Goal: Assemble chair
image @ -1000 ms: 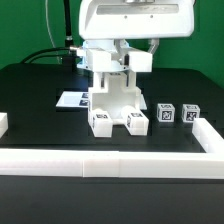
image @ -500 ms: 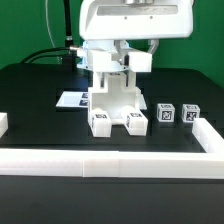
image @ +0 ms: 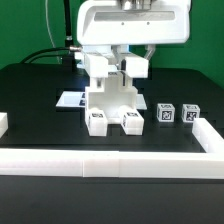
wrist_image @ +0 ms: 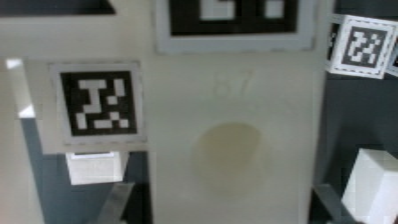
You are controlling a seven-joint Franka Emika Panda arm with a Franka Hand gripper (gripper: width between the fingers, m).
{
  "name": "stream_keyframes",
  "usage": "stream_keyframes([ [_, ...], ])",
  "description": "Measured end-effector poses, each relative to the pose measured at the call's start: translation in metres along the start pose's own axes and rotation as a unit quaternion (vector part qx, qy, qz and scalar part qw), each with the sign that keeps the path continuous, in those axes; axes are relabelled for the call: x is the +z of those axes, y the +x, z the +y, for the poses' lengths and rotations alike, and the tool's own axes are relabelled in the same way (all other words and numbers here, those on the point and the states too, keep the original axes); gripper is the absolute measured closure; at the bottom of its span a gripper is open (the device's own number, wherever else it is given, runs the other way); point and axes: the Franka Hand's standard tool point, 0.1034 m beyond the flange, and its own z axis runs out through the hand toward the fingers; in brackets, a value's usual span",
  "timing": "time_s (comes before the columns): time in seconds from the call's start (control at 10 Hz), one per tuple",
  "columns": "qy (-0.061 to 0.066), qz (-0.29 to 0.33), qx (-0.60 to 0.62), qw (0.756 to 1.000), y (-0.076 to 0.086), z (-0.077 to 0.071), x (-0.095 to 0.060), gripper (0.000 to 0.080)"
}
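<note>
The robot's gripper should release the white chair assembly on the black table (image: 104, 121) just in front of the marker board.
A white chair assembly (image: 112, 100) stands upright on the black table. It is a tall flat panel with two tagged blocks at its foot (image: 98, 122) (image: 132, 123). My gripper (image: 113, 72) is over its top, and the fingers straddle the panel. In the wrist view the white panel (wrist_image: 231, 150) with a black tag (wrist_image: 98, 100) fills the frame. A finger (wrist_image: 121, 200) shows on one side of it and the other finger (wrist_image: 326, 200) on the opposite edge. The gripper (wrist_image: 222, 205) is shut on the panel.
Two small white tagged chair parts (image: 165, 114) (image: 188, 115) stand to the exterior view's right of the assembly. The marker board (image: 70, 100) lies behind it on the left. A low white wall (image: 110, 162) runs along the front, with ends at right (image: 205, 135) and left (image: 3, 123).
The gripper and the chair assembly have shifted together a little toward the exterior view's left. The two small parts have not moved.
</note>
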Motion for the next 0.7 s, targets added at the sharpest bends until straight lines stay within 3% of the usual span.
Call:
stream_keyframes([
  [0.7,-0.008,-0.025,-0.008,1.000,-0.008,0.010,0.027,0.0515],
])
